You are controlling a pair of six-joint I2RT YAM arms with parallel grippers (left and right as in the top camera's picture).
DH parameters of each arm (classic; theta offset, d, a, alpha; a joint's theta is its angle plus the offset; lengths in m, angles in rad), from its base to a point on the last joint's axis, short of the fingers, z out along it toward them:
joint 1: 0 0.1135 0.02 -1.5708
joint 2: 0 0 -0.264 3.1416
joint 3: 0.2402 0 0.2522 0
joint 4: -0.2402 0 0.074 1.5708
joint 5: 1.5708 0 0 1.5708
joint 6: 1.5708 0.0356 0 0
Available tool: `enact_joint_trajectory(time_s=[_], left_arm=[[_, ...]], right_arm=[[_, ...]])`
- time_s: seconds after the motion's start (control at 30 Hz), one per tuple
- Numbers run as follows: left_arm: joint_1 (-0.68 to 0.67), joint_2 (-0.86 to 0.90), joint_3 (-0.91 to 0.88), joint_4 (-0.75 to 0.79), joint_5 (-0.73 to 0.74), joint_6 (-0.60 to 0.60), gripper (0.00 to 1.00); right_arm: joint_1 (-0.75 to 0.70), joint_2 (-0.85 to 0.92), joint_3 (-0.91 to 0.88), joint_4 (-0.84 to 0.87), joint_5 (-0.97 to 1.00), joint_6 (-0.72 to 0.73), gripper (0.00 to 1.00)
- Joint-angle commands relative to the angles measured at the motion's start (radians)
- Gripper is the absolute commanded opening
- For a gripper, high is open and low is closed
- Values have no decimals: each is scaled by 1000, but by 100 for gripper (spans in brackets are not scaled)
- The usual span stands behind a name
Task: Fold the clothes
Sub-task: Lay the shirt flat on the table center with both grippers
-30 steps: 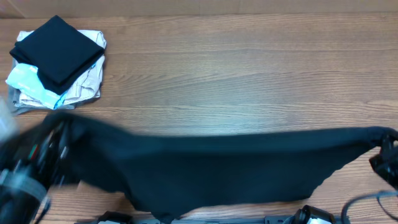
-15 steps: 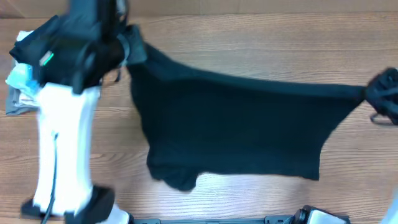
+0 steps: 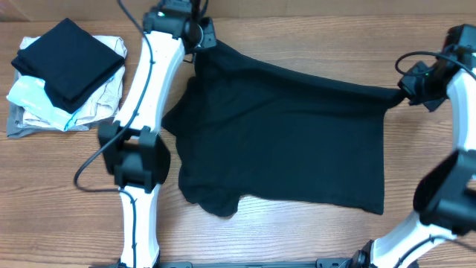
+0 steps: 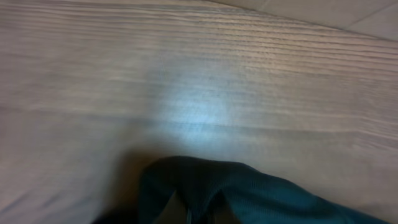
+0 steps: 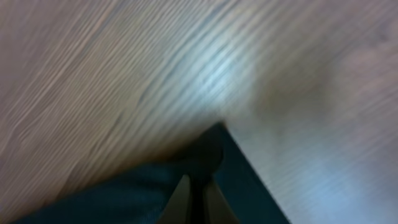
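My right gripper is to let go of the black shirt's corner on the bare wood (image 3: 384, 71) just past the shirt's tight top edge.
The clothes, one black shirt (image 3: 286, 138), lie spread across the middle of the table, with the lower left part (image 3: 212, 199) bunched. My left gripper (image 3: 202, 37) is shut on the shirt's far left corner. My right gripper (image 3: 405, 89) is shut on its far right corner, and the top edge runs taut between them. In the left wrist view dark fabric (image 4: 249, 190) bulges out of the gripper (image 4: 198, 210) at the bottom of the frame. In the right wrist view the two fingers (image 5: 180, 202) pinch a fold of the shirt (image 5: 124, 193) just above the wood.
A stack of folded garments (image 3: 67, 74) sits at the far left corner, with a black one on top of beige and light-blue ones. The left arm (image 3: 141, 126) stands over the table left of the shirt. The right arm (image 3: 446, 186) curves along the right edge.
Both grippers have swept from above the middle of the table to the far side, pulling the shirt with them. The shirt has gone from a hanging band to lying spread on the table.
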Motion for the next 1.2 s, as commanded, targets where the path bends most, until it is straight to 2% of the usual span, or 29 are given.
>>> enact_joint_trajectory(time_s=[0.0, 0.4, 0.73, 0.77, 0.83, 0.87, 0.93, 1.0, 1.03, 1.13, 1.17], left_arm=[[9, 64, 2, 79, 34, 35, 4], [5, 245, 2, 451, 78, 34, 4], [-3, 338, 2, 652, 79, 35, 4], [-3, 339, 2, 664, 79, 35, 5], [-3, 339, 2, 692, 79, 35, 7], [-3, 339, 2, 711, 84, 37, 14], [-3, 336, 5, 756, 124, 69, 56], [0, 323, 25, 773, 149, 109, 67], [3, 313, 46, 762, 149, 124, 73], [18, 274, 147, 681, 143, 167, 88], [23, 256, 191, 631, 135, 177, 90]], right_arm=[[2, 70, -1, 81, 24, 4, 4], [9, 254, -1, 468, 12, 5, 4], [33, 354, -1, 650, 6, 4, 4], [34, 361, -1, 661, 6, 4, 7], [35, 369, -1, 686, 6, 4, 29], [35, 369, -1, 702, 6, 4, 35], [35, 369, 0, 745, 6, 0, 52], [35, 367, 10, 778, -4, 0, 72], [31, 367, 23, 776, -19, -8, 79], [15, 357, 89, 731, -115, -61, 91], [8, 349, 121, 696, -154, -72, 95]])
